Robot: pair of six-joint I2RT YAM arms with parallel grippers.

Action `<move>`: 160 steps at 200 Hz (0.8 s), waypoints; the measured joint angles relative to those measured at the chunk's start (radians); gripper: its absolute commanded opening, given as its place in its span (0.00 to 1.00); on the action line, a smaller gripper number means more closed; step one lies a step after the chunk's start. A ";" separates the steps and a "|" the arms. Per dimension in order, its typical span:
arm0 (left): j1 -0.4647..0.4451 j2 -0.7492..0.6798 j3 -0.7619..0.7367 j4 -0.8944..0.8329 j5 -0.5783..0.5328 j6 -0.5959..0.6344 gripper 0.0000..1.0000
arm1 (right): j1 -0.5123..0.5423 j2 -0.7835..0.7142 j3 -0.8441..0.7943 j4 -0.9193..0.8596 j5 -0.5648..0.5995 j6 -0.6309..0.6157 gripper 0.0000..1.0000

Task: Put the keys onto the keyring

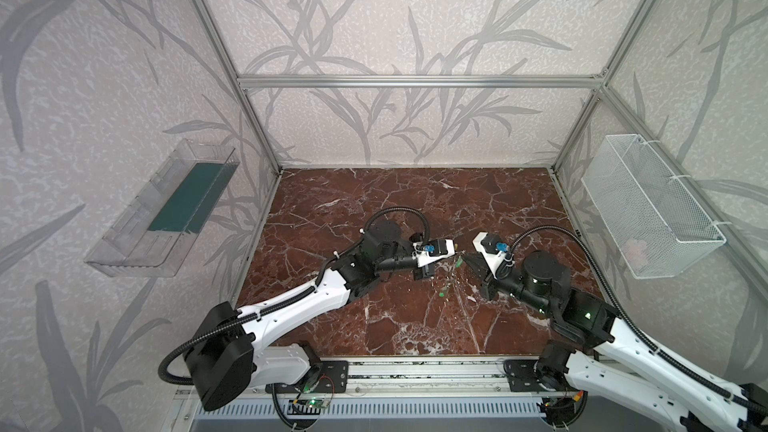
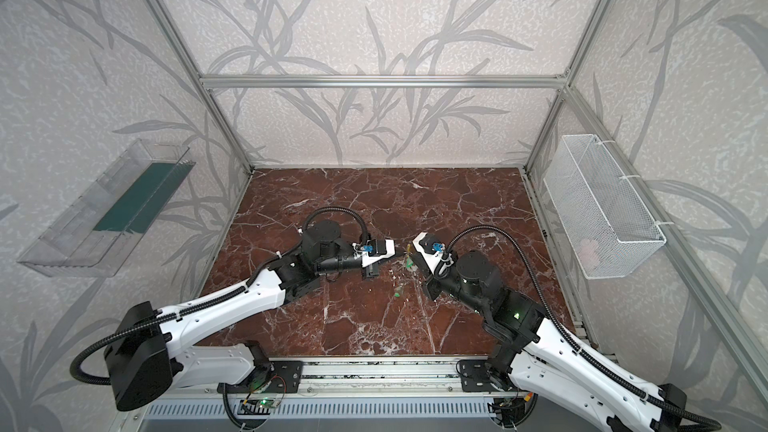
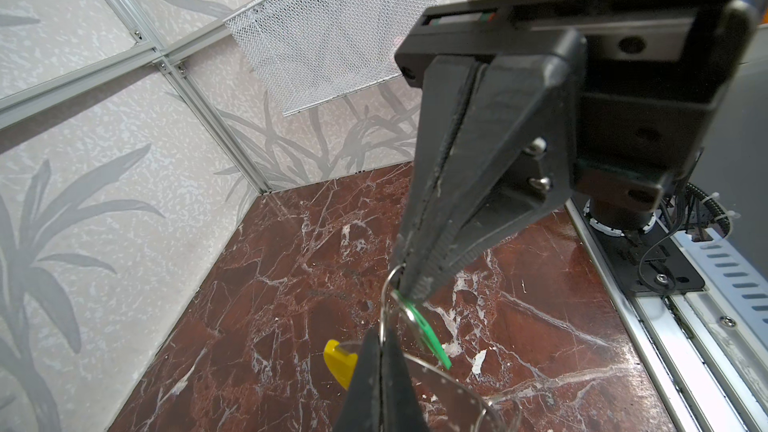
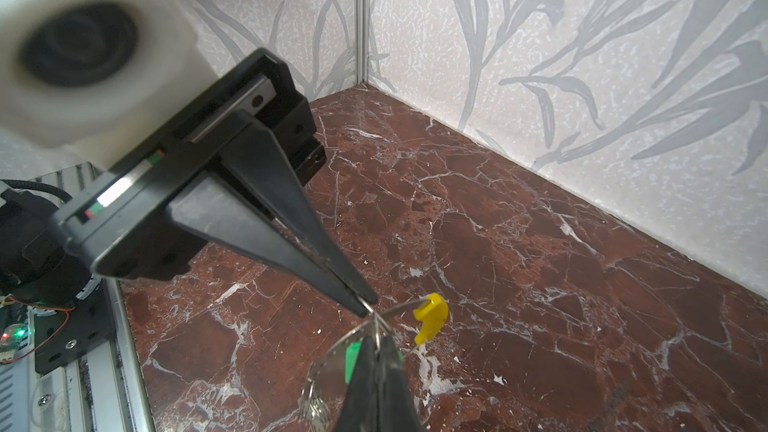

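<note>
The robot's right gripper will release the key's thin wire loop on the keyring's grey band (image 1: 461,260) (image 4: 374,313) beside the fingers of the left gripper.
Both grippers meet tip to tip above the middle of the marble table. The keyring (image 3: 455,390), a flat grey perforated band with a yellow sleeve (image 4: 432,317), hangs in the air there. My left gripper (image 3: 381,342) is shut on the band beside the sleeve. My right gripper (image 4: 376,344) is shut on the thin wire loop of one of the keys, whose green tag (image 3: 430,340) dangles under its tips. A bunch of small metal rings (image 4: 316,405) hangs lower on the band. In both top views a second green tag (image 1: 441,294) shows below; hanging or lying, I cannot tell.
A white mesh basket (image 1: 652,205) hangs on the right wall and a clear plastic shelf (image 1: 162,209) on the left wall. Aluminium frame posts stand at the corners. A metal rail (image 1: 415,371) with both arm bases runs along the table's front edge.
</note>
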 measured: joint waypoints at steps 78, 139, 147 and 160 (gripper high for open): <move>-0.008 -0.004 0.002 -0.002 0.001 0.000 0.00 | 0.000 -0.005 -0.024 0.001 0.021 0.045 0.00; -0.012 -0.008 0.002 -0.003 0.012 0.014 0.00 | 0.001 -0.042 -0.040 0.000 0.041 0.080 0.00; -0.013 -0.008 0.002 -0.003 0.013 0.015 0.00 | 0.002 -0.047 -0.041 0.000 0.042 0.082 0.00; -0.013 -0.010 0.002 -0.002 0.017 0.015 0.00 | 0.002 -0.052 -0.045 0.000 0.041 0.088 0.00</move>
